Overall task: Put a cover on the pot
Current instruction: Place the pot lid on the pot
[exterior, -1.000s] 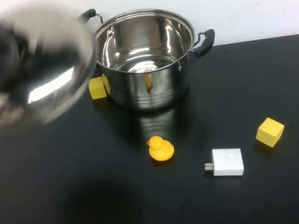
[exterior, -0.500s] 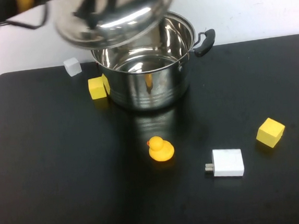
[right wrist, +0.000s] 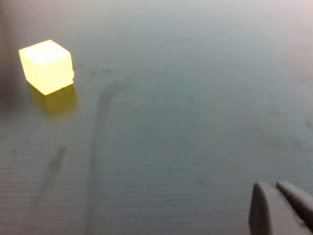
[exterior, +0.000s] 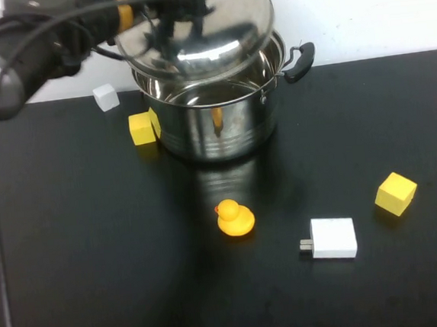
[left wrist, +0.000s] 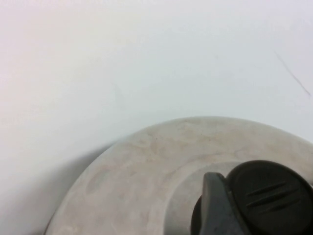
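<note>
Next, I let go of the domed steel lid with my left gripper once the lid sits level on the large steel pot's rim (exterior: 209, 60).
The large steel pot (exterior: 215, 125) with black side handles stands at the back of the black table. My left gripper (exterior: 179, 14) is shut on the black knob (left wrist: 271, 196) of the domed steel lid (exterior: 215, 34). It holds the lid tilted just above the pot's mouth, with the pot's inside still showing under its near edge. In the left wrist view one finger (left wrist: 215, 205) presses against the knob, over the lid's dome (left wrist: 146, 186). My right gripper (right wrist: 279, 198) is shut and empty, low over bare table, and is out of the high view.
A yellow cube (exterior: 143, 128) touches the pot's left side, with a white cube (exterior: 106, 97) behind it. A yellow duck (exterior: 235, 217) and a white charger (exterior: 332, 237) lie in front. Another yellow cube (exterior: 395, 192) sits at the right and shows in the right wrist view (right wrist: 46, 66).
My left arm has carried the lid from the far left rightward and down, from beside the pot to over its mouth. Nothing else has moved.
</note>
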